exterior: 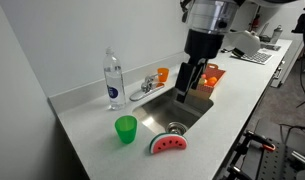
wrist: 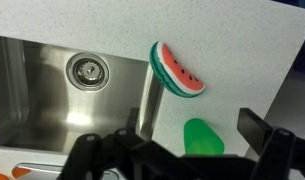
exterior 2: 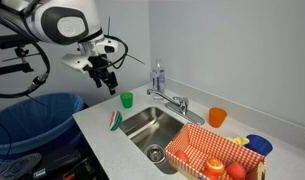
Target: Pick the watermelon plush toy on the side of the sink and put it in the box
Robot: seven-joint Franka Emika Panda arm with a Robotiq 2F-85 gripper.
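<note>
The watermelon plush toy beside the sink is next, and my gripper should go to it and close across the toy's middle point(exterior: 168, 144) point(wrist: 179, 72), between its green and red sides.
The watermelon plush toy point(exterior: 167, 144) lies on the counter at the front edge of the sink point(exterior: 182, 112); it also shows in an exterior view point(exterior 2: 115, 120) and in the wrist view point(wrist: 176, 70). The sink is a steel basin with a round drain point(wrist: 88, 69). The orange box point(exterior 2: 214, 152) with colourful toys stands beside the sink, also seen in an exterior view point(exterior: 211, 75). My gripper point(exterior: 190, 82) hangs open and empty high above the counter beside the sink, apart from the toy; its fingers frame the bottom of the wrist view point(wrist: 182, 150).
A green plastic cup point(exterior: 125, 128) stands on the counter near the toy. A clear water bottle point(exterior: 113, 80) stands by the chrome faucet point(exterior: 149, 84). A small orange cup point(exterior 2: 217, 117) is behind the sink. A blue bin point(exterior 2: 32, 115) is beside the counter.
</note>
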